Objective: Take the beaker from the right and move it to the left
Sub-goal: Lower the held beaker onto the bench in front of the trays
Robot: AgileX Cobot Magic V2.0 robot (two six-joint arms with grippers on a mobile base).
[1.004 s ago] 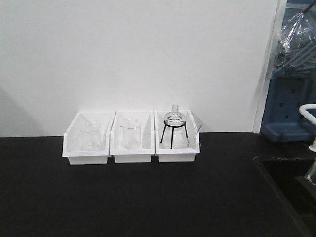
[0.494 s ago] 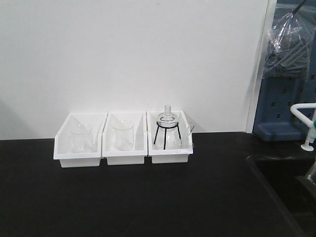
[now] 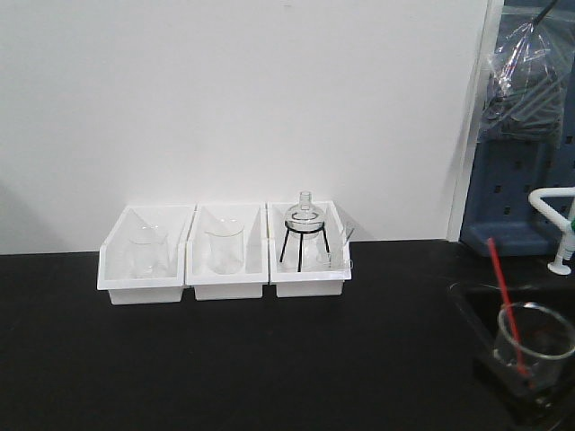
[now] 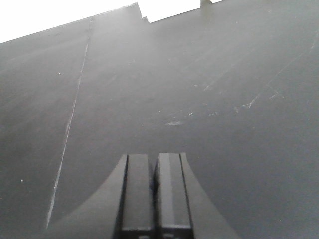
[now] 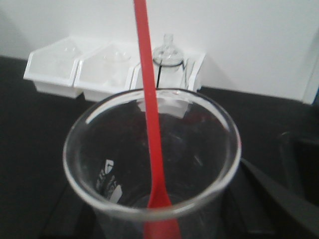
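Observation:
Next, my right gripper sets the beaker down on the black tabletop [image 3: 371,422] near its front edge, next to the sink.
The beaker [image 3: 536,344], small and clear with a red rod [image 3: 505,296] leaning out of it, is at the lower right of the front view. My right gripper [image 3: 524,384] shows as dark fingers around its base, shut on it. In the right wrist view the beaker [image 5: 99,164] fills the frame, its red rod [image 5: 149,99] rises through the rim, and a dark finger [image 5: 266,191] flanks it on the right. My left gripper [image 4: 154,162] is shut on nothing, low over the scratched black tabletop [image 4: 199,89].
Three white bins [image 3: 225,285] stand in a row against the wall. The left and middle bins hold larger beakers [image 3: 148,251], and the right one a flask on a black tripod [image 3: 304,235]. A sink [image 3: 467,301] and white tap [image 3: 559,233] lie at the right.
The beaker with its red rod, held by my right gripper, has come into the front view at lower right. Before that the view shifted, moving the bins left in the picture.

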